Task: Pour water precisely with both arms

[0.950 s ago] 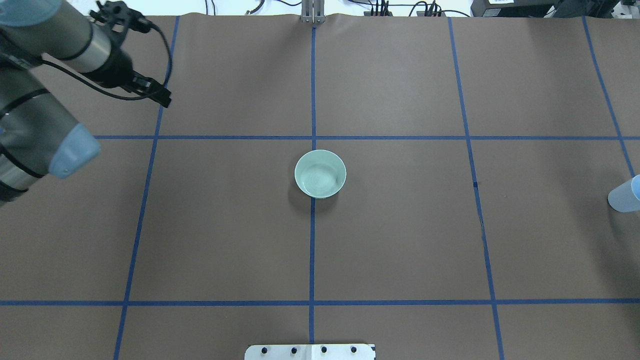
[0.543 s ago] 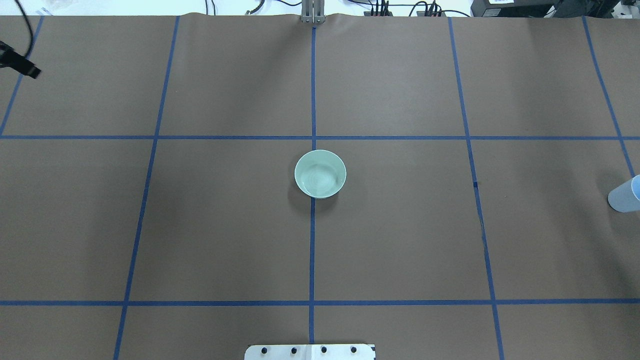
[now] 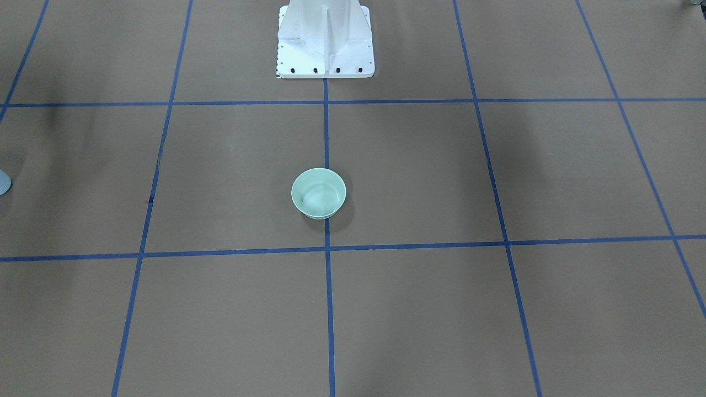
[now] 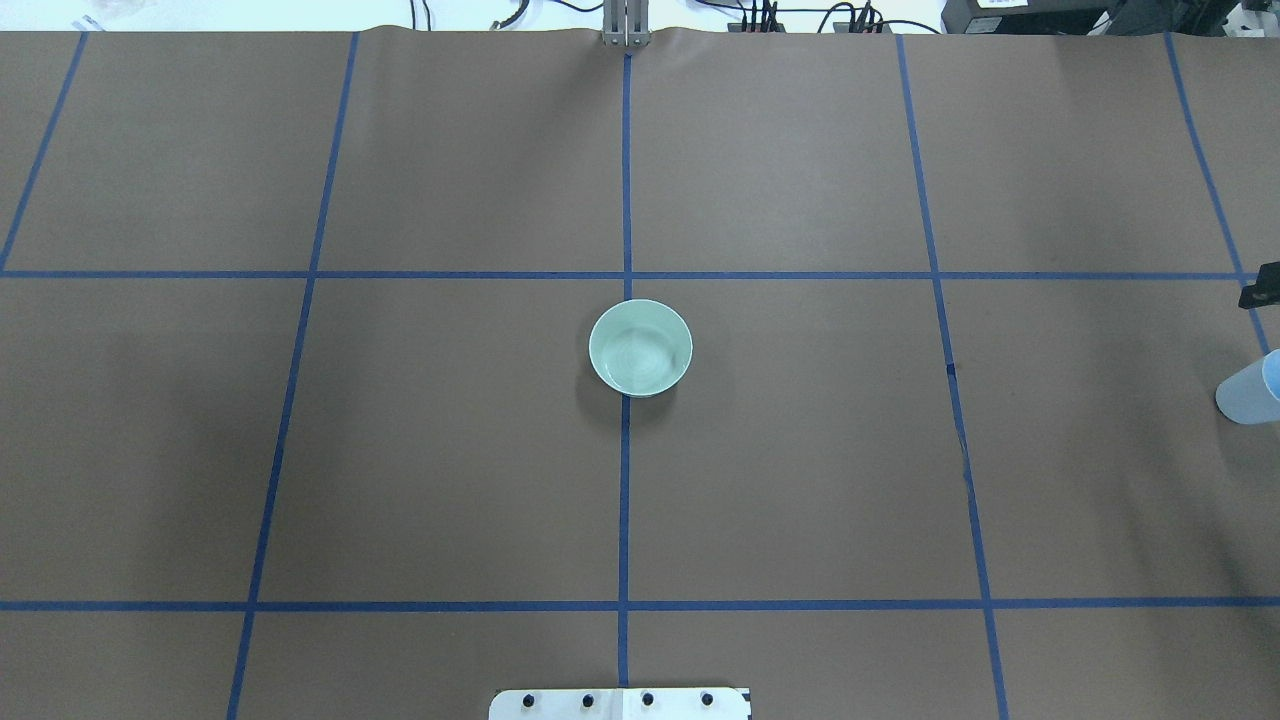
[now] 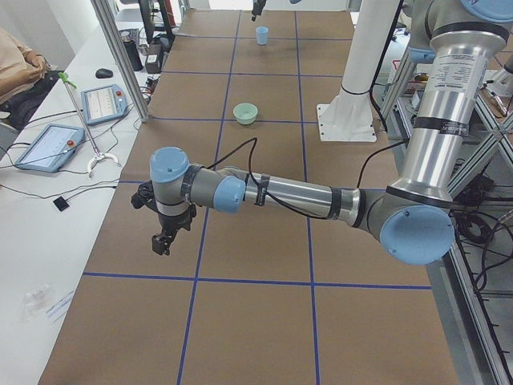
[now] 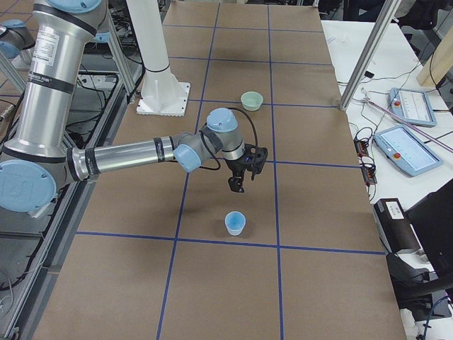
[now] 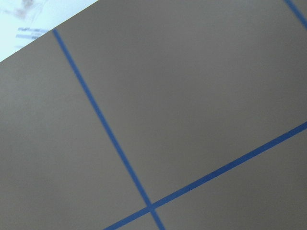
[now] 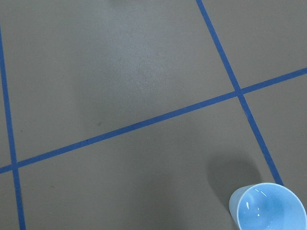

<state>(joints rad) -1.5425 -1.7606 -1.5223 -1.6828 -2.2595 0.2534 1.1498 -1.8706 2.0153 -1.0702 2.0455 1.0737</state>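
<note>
The light blue cup's side [image 3: 5, 184] [image 8: 236, 203], below its rim, is going to be gripped by my right gripper, which will leave the pale green bowl where it stands.
A pale green bowl [image 4: 640, 347] stands at the table's middle, with faint rings inside that may be water. It also shows in the front-facing view [image 3: 319, 193]. A light blue cup [image 4: 1250, 390] stands upright at the right edge; the right wrist view shows white glints inside the cup [image 8: 267, 207]. My right gripper [image 6: 236, 187] hangs above the table just beyond the cup [image 6: 235, 223], apart from it; I cannot tell if it is open. My left gripper [image 5: 160, 245] hangs over bare table at the far left end; I cannot tell its state.
The white pedestal [image 3: 325, 38] stands at the robot's side of the table, behind the bowl. Blue tape lines [image 4: 625, 180] divide the brown table cover into squares. Tablets and cables lie on side benches [image 5: 48, 144] beyond the table.
My left arm has swung out of the overhead view to the left. A black tip of my right gripper has come in at the right edge, above the cup. Bowl and cup have not moved.
</note>
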